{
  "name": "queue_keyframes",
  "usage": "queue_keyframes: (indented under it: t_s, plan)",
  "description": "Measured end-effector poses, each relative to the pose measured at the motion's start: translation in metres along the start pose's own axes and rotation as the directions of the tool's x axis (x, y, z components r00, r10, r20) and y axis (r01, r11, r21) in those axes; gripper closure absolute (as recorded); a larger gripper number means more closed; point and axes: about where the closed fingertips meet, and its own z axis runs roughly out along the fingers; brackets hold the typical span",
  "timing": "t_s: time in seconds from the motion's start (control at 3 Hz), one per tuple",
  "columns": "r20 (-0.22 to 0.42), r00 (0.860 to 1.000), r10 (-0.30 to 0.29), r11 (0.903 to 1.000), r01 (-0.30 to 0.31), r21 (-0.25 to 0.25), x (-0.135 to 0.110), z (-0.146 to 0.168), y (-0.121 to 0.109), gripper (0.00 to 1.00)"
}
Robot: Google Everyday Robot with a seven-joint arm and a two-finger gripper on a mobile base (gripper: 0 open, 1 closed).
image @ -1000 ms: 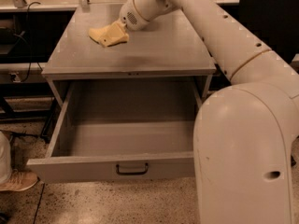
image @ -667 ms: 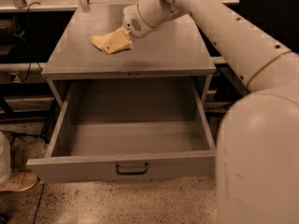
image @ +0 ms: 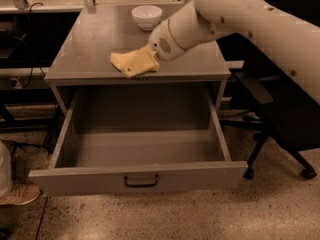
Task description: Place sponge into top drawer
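Next, my gripper lets go of the sponge on the rear half of the bare drawer's bottom (image: 125, 121), behind the dark handle.
The pale yellow sponge (image: 131, 63) hangs at the tip of my gripper (image: 148, 59), just above the front edge of the grey cabinet top (image: 90, 44). My gripper is shut on the sponge's right end, and the white arm reaches in from the upper right. The top drawer (image: 65, 139) is pulled wide open below the cabinet top. Its inside is bare grey metal, and its front panel carries a small dark handle (image: 141, 180). The sponge is near the line of the drawer's back edge, slightly left of centre.
A white bowl (image: 147, 15) stands at the back of the cabinet top. A dark office chair (image: 280, 124) stands right of the drawer. A person's shoe (image: 19, 194) is on the floor at the lower left. Dark shelving and cables stand to the left.
My gripper has carried the sponge from the back left of the cabinet top forward and to the right, towards the front edge above the open drawer.
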Motion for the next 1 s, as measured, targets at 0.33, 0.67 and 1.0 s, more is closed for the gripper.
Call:
queue_keyframes:
  t_s: [0.33, 0.67, 1.0]
  plan:
    - [-0.160, 0.980, 0.115, 0.9934, -0.114, 0.015, 0.080, 0.032, 0.037, 1.00]
    - [-0.252, 0.952, 0.175, 0.9844, -0.173, 0.029, 0.124, 0.063, 0.048, 1.00]
    - [-0.269, 0.944, 0.191, 0.9814, -0.189, 0.031, 0.132, 0.068, 0.051, 1.00]
